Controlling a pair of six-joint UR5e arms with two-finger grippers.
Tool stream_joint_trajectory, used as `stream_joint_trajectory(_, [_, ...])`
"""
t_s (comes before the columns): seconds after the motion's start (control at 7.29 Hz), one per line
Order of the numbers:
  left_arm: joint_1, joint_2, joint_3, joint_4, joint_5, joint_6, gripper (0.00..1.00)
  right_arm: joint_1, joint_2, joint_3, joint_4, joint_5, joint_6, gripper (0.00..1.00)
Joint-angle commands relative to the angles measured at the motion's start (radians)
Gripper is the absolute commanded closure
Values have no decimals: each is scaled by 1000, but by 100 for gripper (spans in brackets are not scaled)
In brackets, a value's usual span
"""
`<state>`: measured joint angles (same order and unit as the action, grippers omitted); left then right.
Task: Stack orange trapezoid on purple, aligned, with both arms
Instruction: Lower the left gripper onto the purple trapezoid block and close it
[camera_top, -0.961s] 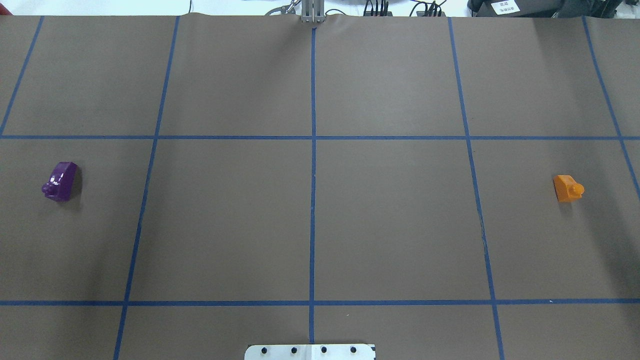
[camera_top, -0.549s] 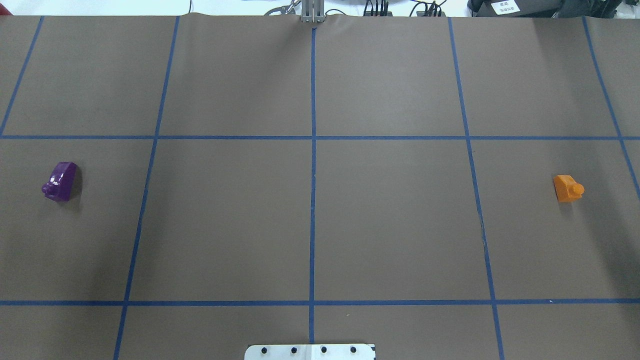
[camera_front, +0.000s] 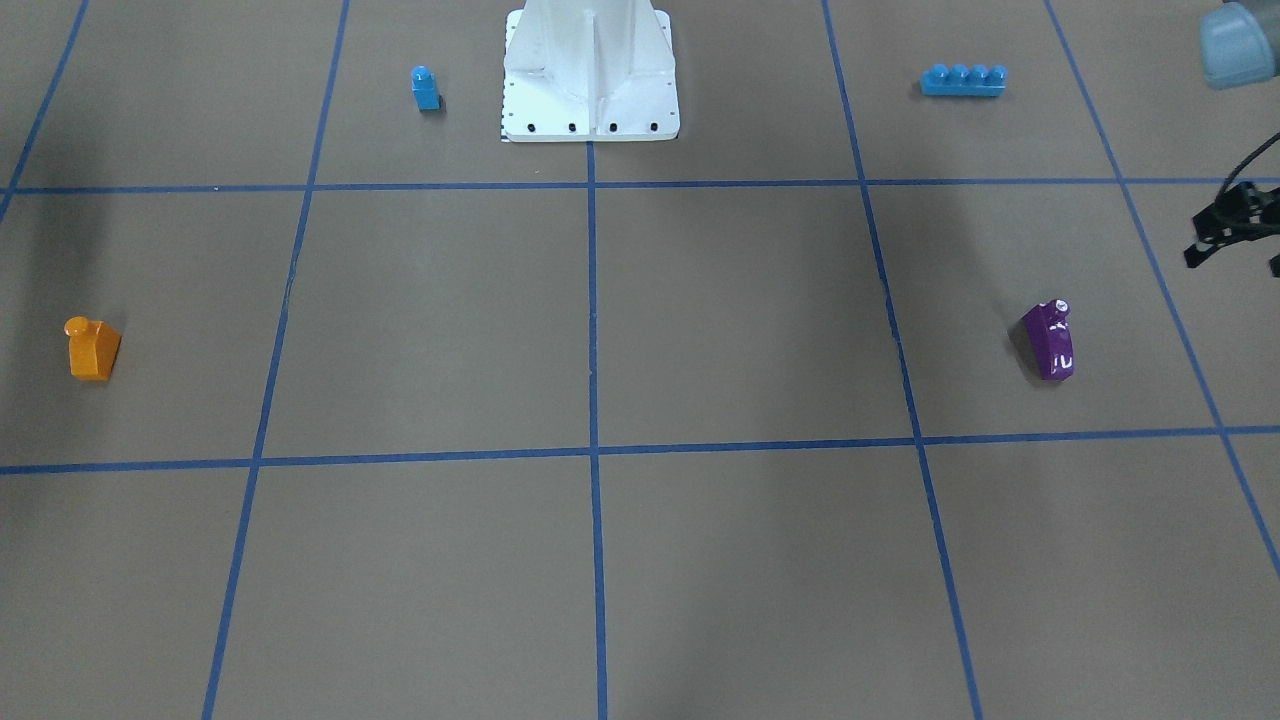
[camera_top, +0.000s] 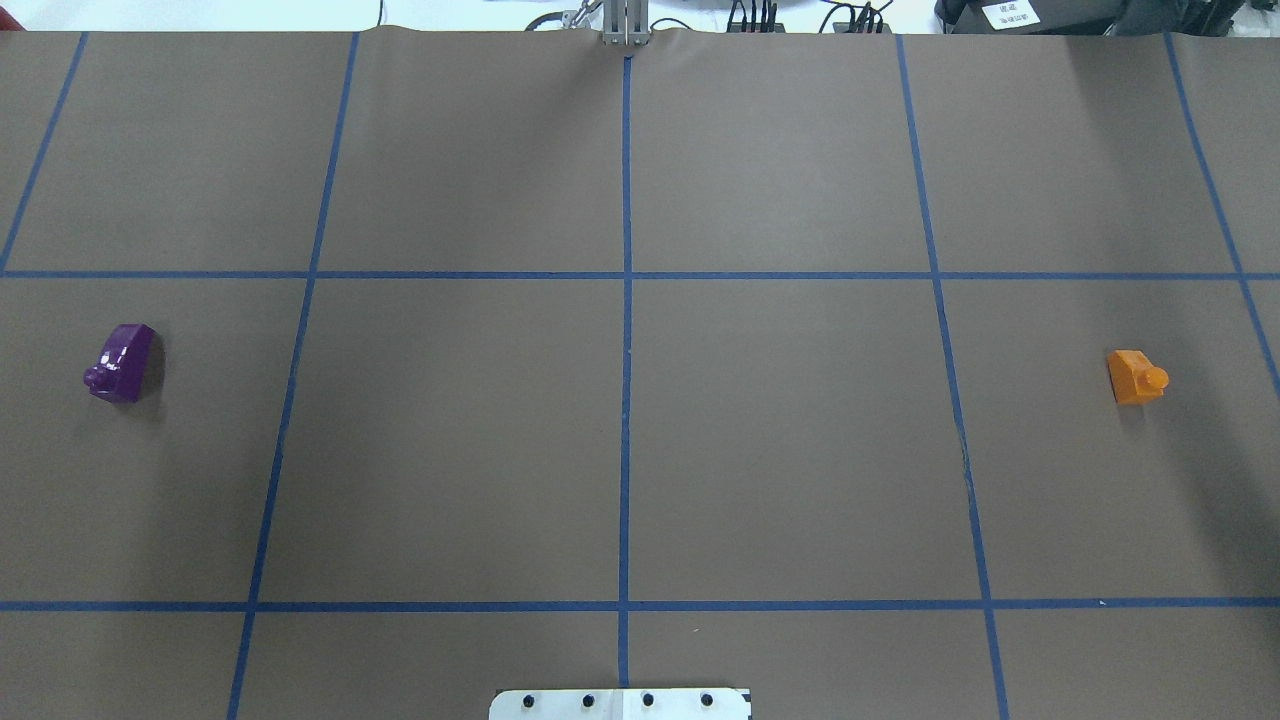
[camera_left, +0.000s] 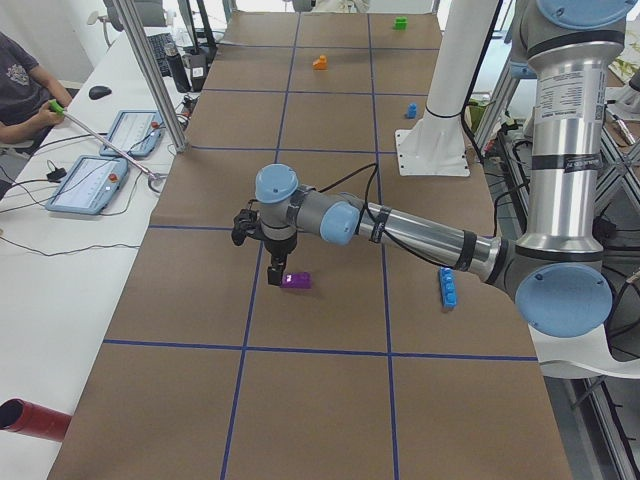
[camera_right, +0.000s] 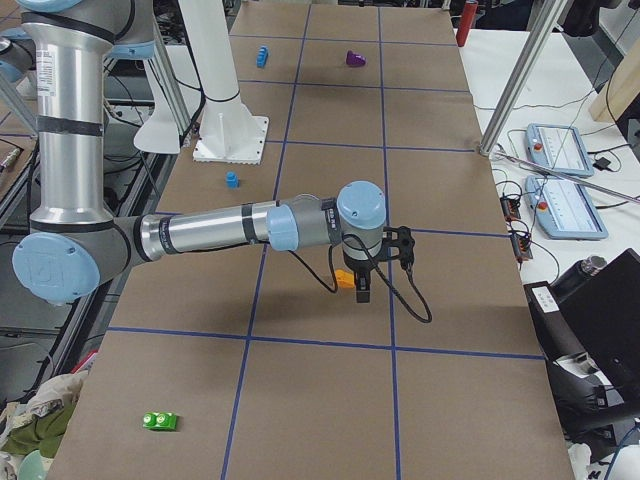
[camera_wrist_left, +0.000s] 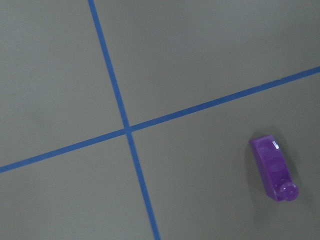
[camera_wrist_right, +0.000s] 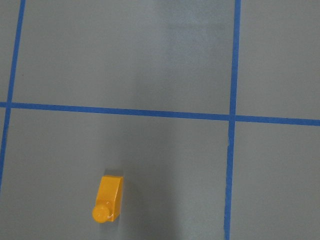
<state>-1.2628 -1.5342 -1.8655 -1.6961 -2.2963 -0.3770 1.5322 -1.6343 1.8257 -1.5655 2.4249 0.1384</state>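
Observation:
My left gripper will move to the purple brick next and close across the sides of its body (camera_front: 1050, 329) (camera_wrist_left: 278, 175) near the stud.
The purple brick (camera_top: 122, 362) stands upright, stud up, at the table's left end; it also shows in the left wrist view (camera_wrist_left: 274, 168) at the lower right. The orange trapezoid (camera_top: 1135, 376) stands upright at the right end, stud pointing up, and in the right wrist view (camera_wrist_right: 109, 198) it is at the lower left. In the exterior left view my left gripper (camera_left: 277, 274) hangs just beside and above the purple brick (camera_left: 296, 281). In the exterior right view my right gripper (camera_right: 360, 290) hangs close by the orange trapezoid (camera_right: 345, 280). The left gripper is open; I cannot tell whether the right one is open or shut.
A small blue one-stud brick (camera_front: 425, 88) and a long blue four-stud brick (camera_front: 962, 79) flank the white base pedestal (camera_front: 590, 70). A green brick (camera_right: 160, 421) lies on the table near its right end. Tablets (camera_left: 90, 183) and an operator sit along the far edge.

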Motion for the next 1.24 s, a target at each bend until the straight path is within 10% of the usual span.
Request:
stream_joint_trajectory(0.0, [163,29,20,-135,104,-268,0,-1,-1,-5,-1,-1,18,0])
stream_joint_trajectory(0.41, [245,22,156,-366,139,-425,0,0,2,-3,-1,2,23,0])
stream_joint_trajectory(1.1, [316,-29,230,-376,204,-441,7,0,7,-2,-1,3,30,0])
